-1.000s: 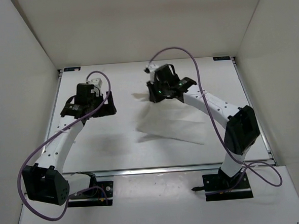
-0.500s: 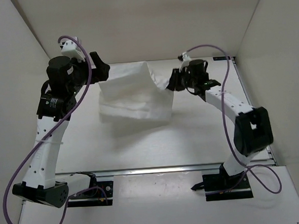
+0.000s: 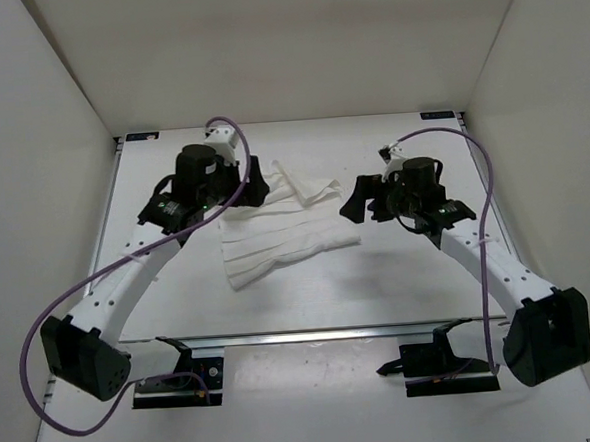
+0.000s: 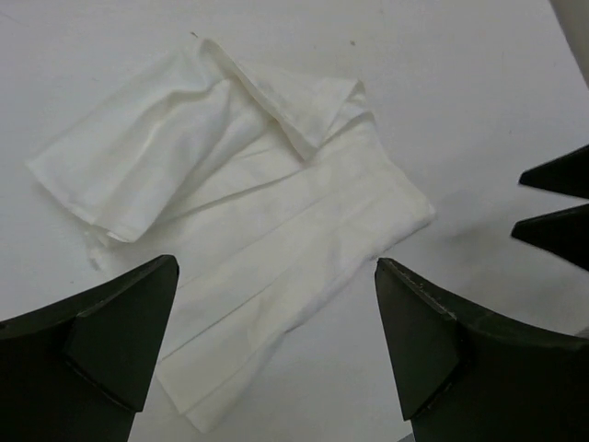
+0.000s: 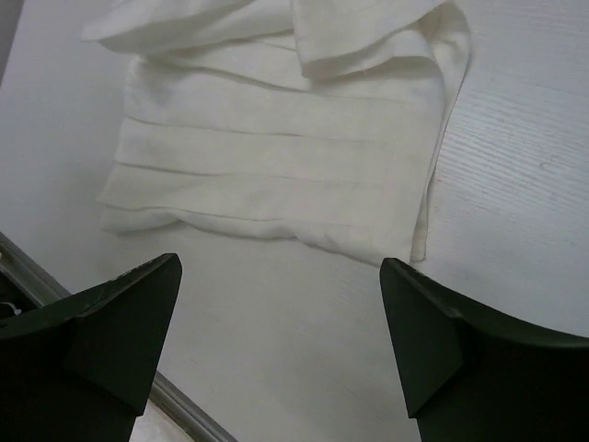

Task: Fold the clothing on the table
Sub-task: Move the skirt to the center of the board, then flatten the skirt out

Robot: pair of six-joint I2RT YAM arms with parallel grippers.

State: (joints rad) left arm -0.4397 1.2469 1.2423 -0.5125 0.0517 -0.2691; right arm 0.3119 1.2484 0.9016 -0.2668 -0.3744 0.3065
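The robot's left gripper should next shut its empty fingers, move down onto the pleats a little in from the clothing's near corner (image 4: pixel 195 366), and press on them there.
The clothing (image 3: pixel 287 226), white and pleated, lies crumpled and partly doubled over on the table (image 3: pixel 409 284), its far edge bunched up. My left gripper (image 3: pixel 255 189) hovers open at the clothing's far left corner, holding nothing. In the left wrist view the clothing (image 4: pixel 248 203) spreads below my open left gripper (image 4: pixel 274 267). My right gripper (image 3: pixel 355 201) hangs open just right of the clothing, apart from it. In the right wrist view the clothing (image 5: pixel 276 157) lies beyond my empty right gripper (image 5: pixel 280 261).
White walls (image 3: pixel 60 145) enclose the table on the left, right and back. A metal rail (image 3: pixel 312 333) runs along the near edge, also seen in the right wrist view as the rail (image 5: pixel 175 401). Purple cables (image 3: pixel 41 327) loop from both arms.
The clothing, held up by my right gripper half a second ago, now lies on the table. My right gripper has opened and let it go. Both arms have moved to the right.
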